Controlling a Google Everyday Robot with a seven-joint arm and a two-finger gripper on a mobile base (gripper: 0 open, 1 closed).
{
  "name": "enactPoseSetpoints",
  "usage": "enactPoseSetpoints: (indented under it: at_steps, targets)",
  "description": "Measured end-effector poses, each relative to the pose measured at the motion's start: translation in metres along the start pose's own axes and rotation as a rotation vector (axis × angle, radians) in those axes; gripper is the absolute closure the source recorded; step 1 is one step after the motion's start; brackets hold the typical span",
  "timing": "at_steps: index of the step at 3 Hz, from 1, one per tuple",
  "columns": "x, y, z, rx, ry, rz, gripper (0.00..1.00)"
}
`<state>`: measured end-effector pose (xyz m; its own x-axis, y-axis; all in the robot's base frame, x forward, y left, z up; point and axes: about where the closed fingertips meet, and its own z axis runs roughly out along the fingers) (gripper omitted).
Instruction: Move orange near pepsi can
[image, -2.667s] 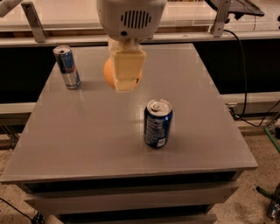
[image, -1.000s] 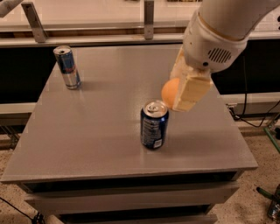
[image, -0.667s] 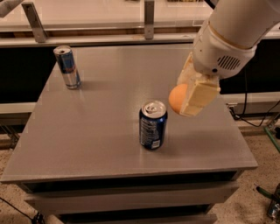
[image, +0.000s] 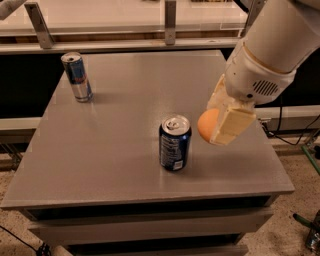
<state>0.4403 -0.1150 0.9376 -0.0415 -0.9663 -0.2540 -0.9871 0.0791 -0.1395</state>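
My gripper is to let go of the orange on the grey table, snug (image: 194, 149) against the gripper-facing side of the pepsi can.
The orange (image: 206, 125) is a round orange fruit held in my gripper (image: 222, 122), whose cream-coloured fingers (image: 231, 125) are shut on it just above the table. Only its left side shows past the near finger. The pepsi can (image: 175, 143) is dark blue with a silver top and white print. It stands upright on the grey table (image: 110, 145), right of centre toward the front. The orange hangs just right of the can's top, a small gap apart from it.
A slimmer silver-and-blue can (image: 77, 77) with red marks stands upright at the table's far left. A rail with metal posts (image: 170, 22) runs behind the table. Cables (image: 287, 137) lie on the floor at right. The table's right edge is close under the gripper.
My gripper has carried the orange from the far middle of the table, near the slim can, over to the right and forward, and lower, to beside the pepsi can. The pepsi can has shifted slightly left; the slim can has not moved.
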Motion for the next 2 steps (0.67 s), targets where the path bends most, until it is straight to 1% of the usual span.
enactPoseSetpoints:
  at_steps: [1,2]
  targets:
    - [0.000,0.003,0.017,-0.016,0.005,0.004,1.00]
    - [-0.003,0.006,0.038,-0.021,-0.015,0.024,1.00]
